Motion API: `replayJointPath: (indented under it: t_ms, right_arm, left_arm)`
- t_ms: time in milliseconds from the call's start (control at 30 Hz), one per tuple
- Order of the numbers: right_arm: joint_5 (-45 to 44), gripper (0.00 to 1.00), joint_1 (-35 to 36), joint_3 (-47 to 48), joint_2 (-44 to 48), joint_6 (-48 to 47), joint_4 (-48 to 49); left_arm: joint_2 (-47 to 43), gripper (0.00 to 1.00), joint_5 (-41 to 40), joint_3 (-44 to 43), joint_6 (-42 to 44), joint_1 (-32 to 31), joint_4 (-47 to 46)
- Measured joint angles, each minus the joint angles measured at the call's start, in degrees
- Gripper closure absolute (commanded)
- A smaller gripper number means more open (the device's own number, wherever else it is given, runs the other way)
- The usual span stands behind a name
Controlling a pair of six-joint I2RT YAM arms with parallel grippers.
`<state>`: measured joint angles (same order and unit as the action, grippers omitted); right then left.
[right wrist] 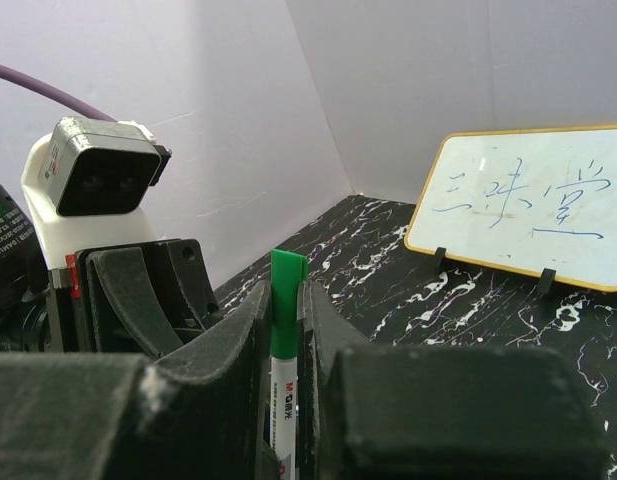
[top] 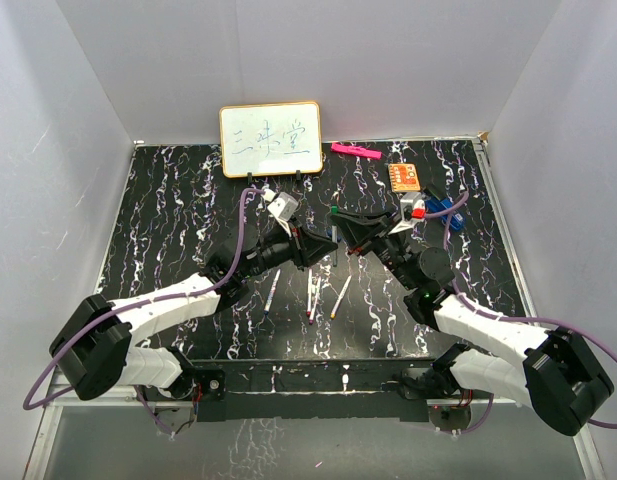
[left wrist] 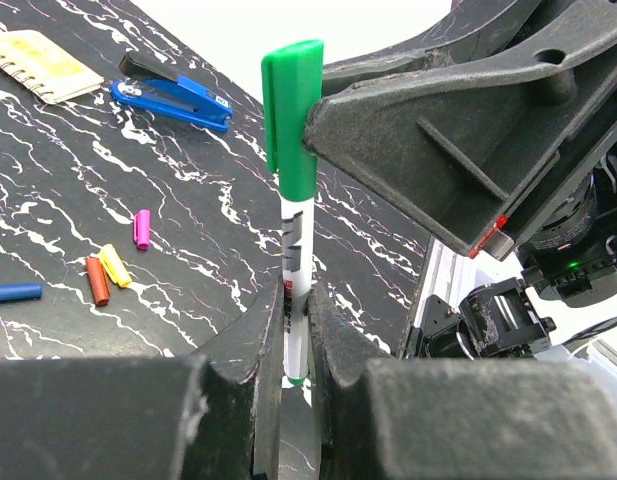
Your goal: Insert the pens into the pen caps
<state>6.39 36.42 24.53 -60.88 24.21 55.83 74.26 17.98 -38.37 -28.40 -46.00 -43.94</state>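
Note:
The green-capped pen, now upright at the table's middle, will be let go by my left gripper on the black table (top: 251, 234), in the space between the whiteboard and the loose pens.
My left gripper (left wrist: 296, 300) is shut on the white barrel of a pen (left wrist: 296, 240), which stands upright between its jaws. A green pen cap (left wrist: 291, 110) sits over the pen's top end. My right gripper (right wrist: 285, 300) is shut on that green cap (right wrist: 286, 310), with the barrel (right wrist: 284, 420) showing below it. In the top view both grippers (top: 326, 247) (top: 350, 243) meet tip to tip at the table's middle. Four more pens (top: 310, 295) lie just in front of them. Loose purple (left wrist: 142, 228), yellow (left wrist: 115, 265), red (left wrist: 97, 280) and blue (left wrist: 13, 292) caps lie on the table.
A whiteboard (top: 271, 139) stands at the back. A pink marker (top: 355, 151), an orange notebook (top: 405, 177) and a blue stapler (top: 443, 207) lie at the back right. White walls enclose the black marbled table (top: 168, 220) on three sides.

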Motion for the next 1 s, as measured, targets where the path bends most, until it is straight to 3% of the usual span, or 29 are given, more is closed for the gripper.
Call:
replayJointPath:
  t_ms: [1000]
  right_arm:
    - [-5.51,1.00,3.63,3.13,-2.10,-2.40,-8.85]
  left_arm:
    - [-1.18,1.00,-6.69,-0.02,5.09,-0.24,5.16]
